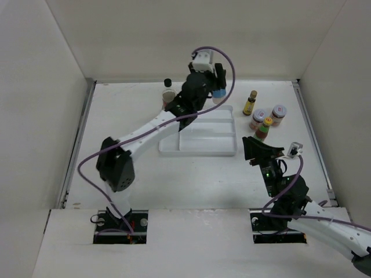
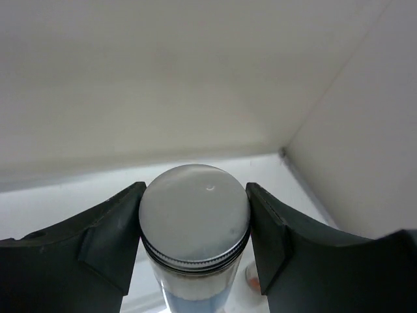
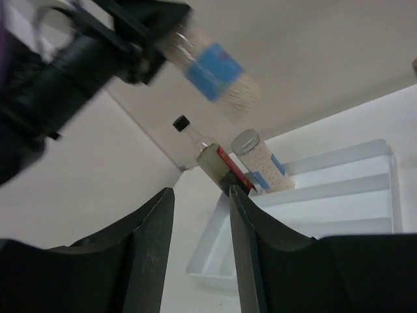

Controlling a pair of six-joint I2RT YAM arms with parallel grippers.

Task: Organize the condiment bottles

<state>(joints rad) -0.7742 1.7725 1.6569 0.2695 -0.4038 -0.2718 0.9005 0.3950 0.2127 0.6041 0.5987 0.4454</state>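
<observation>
I need to release the silver-lidded jar, which hangs high above the tray now, with my left gripper in the white tray's far corner (image 1: 223, 114) closest to the tiny yellow bottle.
My left gripper (image 1: 219, 81) is shut on a silver-lidded jar with a blue label (image 1: 218, 96) and holds it in the air over the far edge of the white divided tray (image 1: 200, 152). In the left wrist view the fingers (image 2: 111, 238) clamp just under the jar's lid (image 2: 195, 215). A dark black-capped bottle (image 1: 168, 84) and a white-grain jar (image 1: 168, 97) stand in the far left part of the tray. A tiny yellow bottle (image 1: 250, 102), two red-labelled jars (image 1: 259, 117) (image 1: 279, 114) and a red-sauce yellow-capped bottle (image 1: 264, 128) stand right of it. My right gripper (image 1: 250, 147) is open and empty, just near of those.
The right wrist view shows the held jar (image 3: 215, 72) aloft, the dark bottle (image 3: 202, 153) and the white-grain jar (image 3: 260, 160) in the tray (image 3: 339, 195). White walls enclose the table on three sides.
</observation>
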